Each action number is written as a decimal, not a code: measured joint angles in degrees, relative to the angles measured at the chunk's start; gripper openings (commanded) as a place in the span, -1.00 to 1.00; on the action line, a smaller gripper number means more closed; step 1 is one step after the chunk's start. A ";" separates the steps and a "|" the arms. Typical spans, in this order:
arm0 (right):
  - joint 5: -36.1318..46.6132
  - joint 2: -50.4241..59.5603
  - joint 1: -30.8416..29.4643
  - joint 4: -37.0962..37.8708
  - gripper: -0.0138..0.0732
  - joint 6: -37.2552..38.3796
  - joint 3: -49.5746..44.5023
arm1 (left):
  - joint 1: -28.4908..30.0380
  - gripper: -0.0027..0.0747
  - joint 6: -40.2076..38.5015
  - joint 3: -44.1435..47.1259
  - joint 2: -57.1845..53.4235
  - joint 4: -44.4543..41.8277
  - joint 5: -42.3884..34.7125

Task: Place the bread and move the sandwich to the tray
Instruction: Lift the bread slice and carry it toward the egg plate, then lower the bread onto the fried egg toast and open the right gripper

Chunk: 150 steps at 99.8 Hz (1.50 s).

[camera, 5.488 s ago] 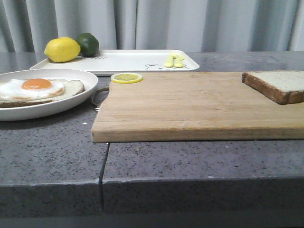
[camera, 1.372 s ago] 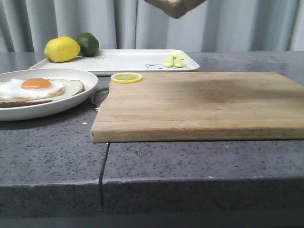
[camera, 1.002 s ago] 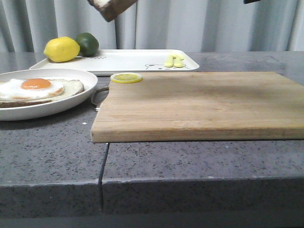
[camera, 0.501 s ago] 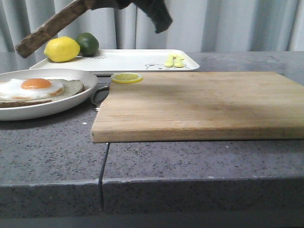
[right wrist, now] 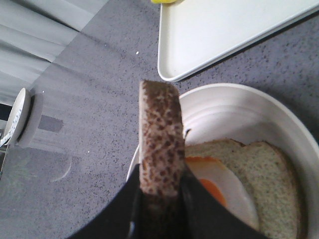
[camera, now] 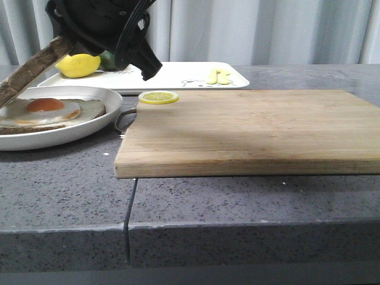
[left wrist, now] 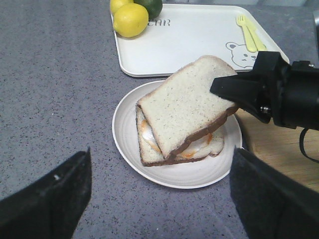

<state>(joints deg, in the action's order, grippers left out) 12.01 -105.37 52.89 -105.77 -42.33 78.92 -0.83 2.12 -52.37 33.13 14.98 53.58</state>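
Observation:
The bread, now tilted just above the egg-topped slice, will be let go by my right gripper on top of the egg [camera: 48,99] [right wrist: 215,190] on the round white plate.
My right gripper [camera: 66,43] is shut on the bread [camera: 27,71], a thick brown-crusted slice. It holds the slice tilted just above the egg-topped slice [camera: 44,110] on the round white plate [camera: 89,122]. In the left wrist view the bread [left wrist: 184,104] covers most of the egg and lower slice [left wrist: 149,152], with the right gripper [left wrist: 234,89] at its edge. In the right wrist view the crust [right wrist: 159,134] sits between the jaws of the right gripper [right wrist: 159,199], above the egg [right wrist: 224,191]. My left gripper [left wrist: 159,199] is open and empty, above the counter beside the plate [left wrist: 149,162]. The tray [camera: 172,76] lies behind the plate.
A wooden cutting board [camera: 249,127] lies right of the plate, with a lemon slice [camera: 158,97] at its far left corner. A lemon [left wrist: 130,20], a lime [left wrist: 149,6] and yellow cutlery [left wrist: 251,32] sit on the tray [left wrist: 189,35].
My right gripper has lifted the bread off the cutting board, carried it left and lowered it over the plate. The board now has no bread on it.

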 measured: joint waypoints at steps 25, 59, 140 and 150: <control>1.11 0.00 0.02 -0.16 -0.77 0.00 -0.37 | 0.00 0.45 0.00 0.00 0.00 0.00 0.00; 1.19 0.00 0.02 -0.27 -0.75 -0.11 -4.06 | 0.00 0.45 0.00 0.00 0.23 0.00 0.00; 3.99 0.00 0.02 -0.27 0.40 -8.59 -4.06 | 0.00 0.45 0.00 0.00 0.23 0.00 0.00; 4.10 0.00 0.02 -0.27 0.45 -9.78 -4.06 | 0.00 0.45 0.00 0.00 0.23 0.00 0.00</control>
<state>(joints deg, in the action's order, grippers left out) 16.11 -105.37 52.92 -106.05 -52.11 74.86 -0.83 2.12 -52.37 33.35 14.98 53.58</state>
